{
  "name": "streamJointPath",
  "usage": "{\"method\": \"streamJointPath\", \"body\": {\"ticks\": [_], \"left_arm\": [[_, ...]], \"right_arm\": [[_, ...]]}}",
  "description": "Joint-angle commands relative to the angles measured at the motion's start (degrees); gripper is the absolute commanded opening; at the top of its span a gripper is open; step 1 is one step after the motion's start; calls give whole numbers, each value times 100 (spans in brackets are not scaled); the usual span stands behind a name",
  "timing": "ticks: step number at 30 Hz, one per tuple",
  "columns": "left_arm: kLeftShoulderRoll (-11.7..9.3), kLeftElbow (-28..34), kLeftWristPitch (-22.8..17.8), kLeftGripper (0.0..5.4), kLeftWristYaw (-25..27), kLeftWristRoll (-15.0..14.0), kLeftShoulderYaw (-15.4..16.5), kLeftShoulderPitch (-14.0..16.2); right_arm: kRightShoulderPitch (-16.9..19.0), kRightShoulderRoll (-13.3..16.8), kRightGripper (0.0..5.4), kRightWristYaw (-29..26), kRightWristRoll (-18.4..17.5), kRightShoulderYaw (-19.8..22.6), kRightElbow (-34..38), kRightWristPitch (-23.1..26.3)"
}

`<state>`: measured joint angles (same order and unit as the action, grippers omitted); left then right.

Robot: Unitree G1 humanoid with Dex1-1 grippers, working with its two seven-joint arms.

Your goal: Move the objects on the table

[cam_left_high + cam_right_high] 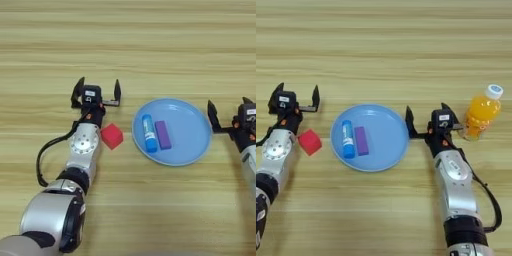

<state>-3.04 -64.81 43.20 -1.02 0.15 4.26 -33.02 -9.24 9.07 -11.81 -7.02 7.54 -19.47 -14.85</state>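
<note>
The robot's left gripper needs to next close on the opposite sides [112,136] of the red cube, which is lying on the table next to the light-blue plate.
The red cube [112,136] lies on the table [125,45] just left of the light-blue plate [187,135]. Side by side in the plate's left half rest the blue tube with a white end [148,133] and the flat purple bar [162,134]. My left gripper [97,90] stands open above and left of the cube, nothing between its fingers. My right gripper [428,117] is open at the plate's right rim, empty, its left finger [408,120] close to the rim.
An orange juice bottle with a white cap [482,112] stands right of the right gripper, close to its right finger. The left forearm [82,150] lies along the cube's left side.
</note>
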Motion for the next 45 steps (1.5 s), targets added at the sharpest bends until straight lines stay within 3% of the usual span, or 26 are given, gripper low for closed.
{"method": "streamJointPath", "body": {"ticks": [1,11,15,20,26,30,35,39,45], "left_arm": [[-9,-31,44,540,-26,83,-1,-99],[9,-11,41,540,41,20,30,-70],[27,119,116,540,124,-42,43,79],[-102,499,183,540,300,-123,90,323],[-308,1579,-172,540,675,-215,81,901],[-480,2643,-540,540,993,-288,8,1570],[-702,3665,-1272,540,1743,-671,-114,2251],[-872,3913,-1690,540,2357,-952,-165,2541],[-993,4369,-1982,540,3157,-1367,-211,2797]], "right_arm": [[-95,48,536,-8,8,39,-128,-121],[-126,56,536,16,-8,50,-187,-149],[-149,56,536,59,-19,81,-177,-138],[-181,52,536,88,-13,121,-207,-133],[-178,-14,536,132,44,65,-195,-108],[-156,-37,536,168,64,36,-161,-102],[-142,-61,536,189,83,5,-132,-88],[-150,-73,536,206,97,2,-168,-96],[-158,-76,536,209,93,1,-169,-88]]}}
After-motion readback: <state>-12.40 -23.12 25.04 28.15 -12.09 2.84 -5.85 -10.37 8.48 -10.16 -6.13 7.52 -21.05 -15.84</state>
